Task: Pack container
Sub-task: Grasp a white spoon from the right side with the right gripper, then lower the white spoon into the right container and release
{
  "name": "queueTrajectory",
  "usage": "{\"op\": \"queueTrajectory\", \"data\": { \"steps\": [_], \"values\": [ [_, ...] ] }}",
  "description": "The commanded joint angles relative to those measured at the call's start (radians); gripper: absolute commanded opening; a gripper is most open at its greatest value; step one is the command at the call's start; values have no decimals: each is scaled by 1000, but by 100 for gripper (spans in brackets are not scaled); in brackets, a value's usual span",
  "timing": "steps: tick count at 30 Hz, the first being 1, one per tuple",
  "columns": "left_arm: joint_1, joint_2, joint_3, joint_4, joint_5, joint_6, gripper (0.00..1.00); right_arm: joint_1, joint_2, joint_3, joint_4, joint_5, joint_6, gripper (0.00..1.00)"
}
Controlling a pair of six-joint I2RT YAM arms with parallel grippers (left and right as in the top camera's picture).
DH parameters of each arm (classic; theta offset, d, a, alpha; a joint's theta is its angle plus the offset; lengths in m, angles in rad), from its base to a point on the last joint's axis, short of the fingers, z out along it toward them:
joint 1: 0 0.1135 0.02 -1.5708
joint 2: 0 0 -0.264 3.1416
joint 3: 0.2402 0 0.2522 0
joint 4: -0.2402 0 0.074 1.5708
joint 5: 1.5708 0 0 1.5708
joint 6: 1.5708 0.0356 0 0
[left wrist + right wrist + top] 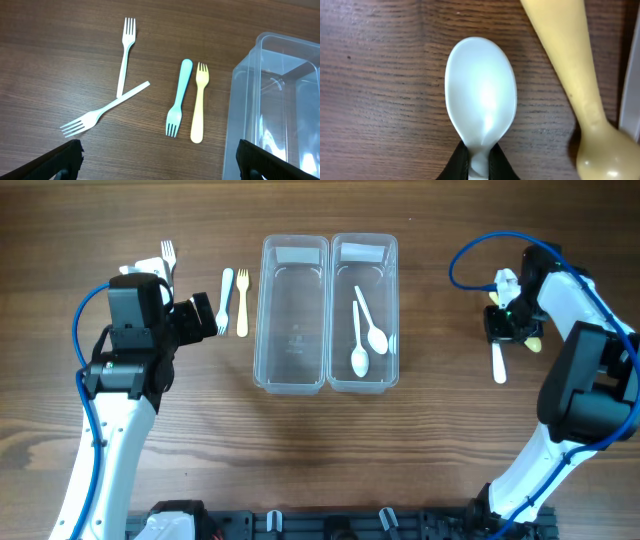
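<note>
My right gripper is going to release the white spoon between the other white spoons and the empty container's neighbouring side (348,343).
Two clear plastic containers stand side by side, the left one (266,310) empty and the right one (394,310) holding two white spoons (362,340). My right gripper (506,328) is shut on the neck of a white spoon (481,92) lying low on the table at the far right, and the spoon also shows in the overhead view (498,363). A yellow spoon (570,65) lies beside it. My left gripper (160,162) is open and empty above the wood, near a blue fork (180,95), a yellow fork (199,105) and two white forks (125,55).
The forks lie left of the containers: the blue fork (226,300), the yellow fork (242,305) and a white fork (168,254) partly under my left arm. The left container's wall (270,100) stands close to my left gripper's right finger. A white edge (632,75) shows at the far right.
</note>
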Motion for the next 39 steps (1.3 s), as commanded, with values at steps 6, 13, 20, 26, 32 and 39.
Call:
{"op": "queueTrajectory", "data": {
  "steps": [6,13,20,26,32,39],
  "values": [
    [6,4,19,0,-13,16,100,85,-143,137,-71,-187,163,4],
    [6,4,19,0,-13,16,100,273,-312,199,-44,-264,308,4],
    [6,4,19,0,-13,16,100,536,-291,183,-5,-250,427,4],
    [6,4,19,0,-13,16,100,633,-214,148,56,-175,455,18],
    [6,4,19,0,-13,16,100,621,-220,158,84,-161,401,39],
    [6,4,19,0,-13,16,100,517,-293,193,75,-31,401,56]
  ]
}}
